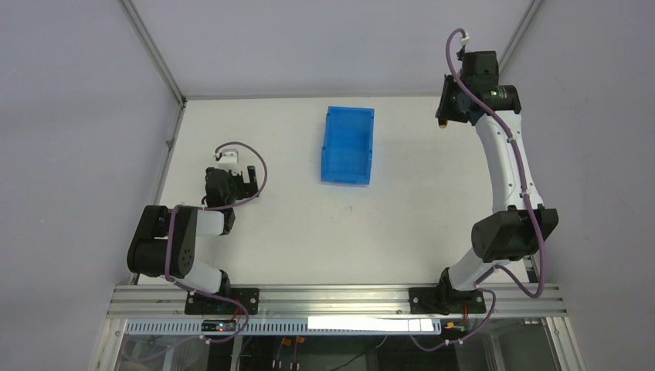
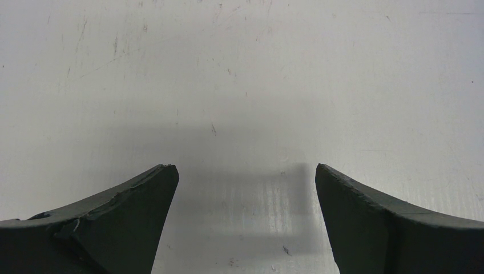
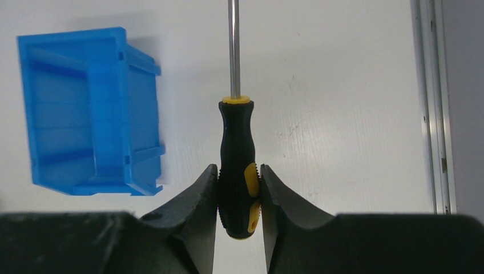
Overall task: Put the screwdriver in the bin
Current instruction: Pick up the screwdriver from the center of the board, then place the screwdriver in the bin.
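Next, my right gripper puts the screwdriver down on the near half of the blue bin's bottom (image 1: 345, 157) (image 3: 110, 129).
My right gripper (image 3: 239, 177) is shut on the screwdriver (image 3: 236, 148), gripping its black-and-yellow handle with the thin metal shaft pointing away from the wrist. In the top view the right gripper (image 1: 446, 116) is raised near the table's far right corner, and only a small tip of the screwdriver (image 1: 442, 123) shows below it. The blue bin (image 1: 347, 144) stands at the table's far middle, to the left of the right gripper, and shows at the left of the right wrist view (image 3: 91, 111). My left gripper (image 2: 245, 177) is open and empty over bare table; in the top view it (image 1: 246, 179) is at the left.
A metal frame rail (image 3: 429, 103) runs along the table's right edge. Grey walls enclose the table on the left, back and right. The white table (image 1: 309, 232) stretches between the arms and the bin.
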Tool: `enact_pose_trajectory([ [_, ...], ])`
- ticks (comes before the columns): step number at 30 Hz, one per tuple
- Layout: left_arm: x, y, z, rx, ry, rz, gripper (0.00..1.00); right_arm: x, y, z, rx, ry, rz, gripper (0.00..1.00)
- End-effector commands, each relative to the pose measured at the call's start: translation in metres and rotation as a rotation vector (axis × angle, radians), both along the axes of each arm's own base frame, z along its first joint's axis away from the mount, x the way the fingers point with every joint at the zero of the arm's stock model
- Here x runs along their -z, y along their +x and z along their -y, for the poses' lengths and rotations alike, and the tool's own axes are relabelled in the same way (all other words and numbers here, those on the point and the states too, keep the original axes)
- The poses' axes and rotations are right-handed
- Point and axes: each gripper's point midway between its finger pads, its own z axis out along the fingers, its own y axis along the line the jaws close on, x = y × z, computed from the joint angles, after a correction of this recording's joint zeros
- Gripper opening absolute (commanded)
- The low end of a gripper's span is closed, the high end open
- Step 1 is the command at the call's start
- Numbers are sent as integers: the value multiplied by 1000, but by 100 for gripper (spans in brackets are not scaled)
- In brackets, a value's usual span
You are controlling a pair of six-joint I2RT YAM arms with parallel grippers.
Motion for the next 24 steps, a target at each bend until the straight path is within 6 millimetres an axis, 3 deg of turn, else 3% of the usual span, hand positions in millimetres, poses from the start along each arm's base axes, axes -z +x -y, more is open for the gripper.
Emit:
enact_pose_trajectory([
  [1, -16, 9, -4, -15, -9, 54, 100, -73, -19, -1, 3, 29, 148, 7],
  [6, -17, 9, -5, -16, -10, 55, 100, -106, -27, -6, 9, 67, 226, 3],
  [12, -17, 9, -4, -15, -10, 55, 100, -114, -29, -29, -16, 144, 250, 1],
  [19, -17, 9, -4, -16, -10, 54, 100, -112, -22, -84, -95, 269, 271, 0],
  [24, -17, 9, -4, -16, -10, 55, 100, -109, -18, -134, -174, 311, 278, 0],
])
